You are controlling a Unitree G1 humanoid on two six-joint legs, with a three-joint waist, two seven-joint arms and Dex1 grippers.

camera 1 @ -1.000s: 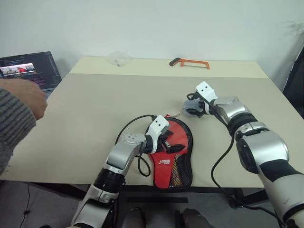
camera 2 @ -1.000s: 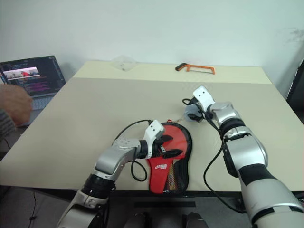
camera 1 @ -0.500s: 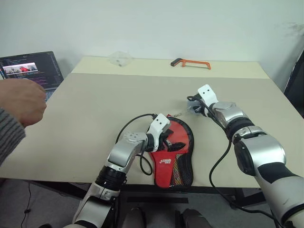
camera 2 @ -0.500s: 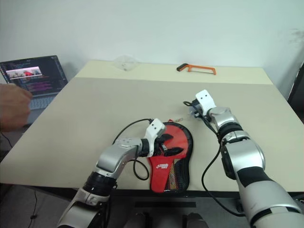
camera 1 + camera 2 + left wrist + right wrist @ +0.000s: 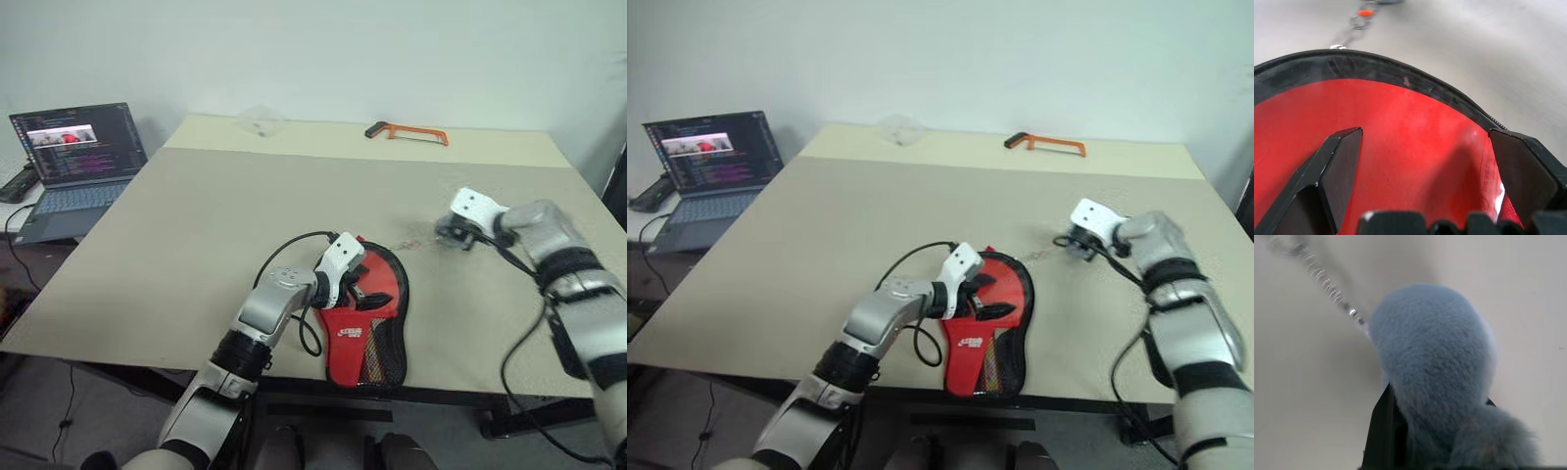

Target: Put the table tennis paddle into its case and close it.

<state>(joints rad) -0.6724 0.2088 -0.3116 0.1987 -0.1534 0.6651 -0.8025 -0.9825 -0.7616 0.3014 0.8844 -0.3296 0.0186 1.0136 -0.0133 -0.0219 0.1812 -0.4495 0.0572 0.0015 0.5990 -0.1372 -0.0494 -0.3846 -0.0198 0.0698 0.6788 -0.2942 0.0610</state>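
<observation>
My right gripper will set the grey-blue fuzzy lump down on the bare table (image 5: pixel 453 339), beside the mesh pocket of the case.
The case (image 5: pixel 392 338) lies flat near the table's front edge, black-edged, with a mesh pocket at its near end. The red face of the table tennis paddle (image 5: pixel 1400 147) lies inside the black edging; its handle is not clear. My left gripper (image 5: pixel 364 286) hovers open just over that red face, fingers (image 5: pixel 1342 152) spread wide. To the right, my right gripper (image 5: pixel 451 233) is shut on a grey-blue fuzzy lump (image 5: pixel 1432 362). A thin chain (image 5: pixel 411 243) runs from the lump to the case's far end.
The beige table (image 5: pixel 196 225) carries an orange hacksaw (image 5: pixel 407 131) and a clear plastic piece (image 5: pixel 260 119) at the back. An open laptop (image 5: pixel 78 147) stands beside the table's left edge. The case lies close to the front edge.
My right gripper has shut on the fuzzy lump and swung right with it, drawing the chain out. A person's hand at the left has left the view. The camera has shifted.
</observation>
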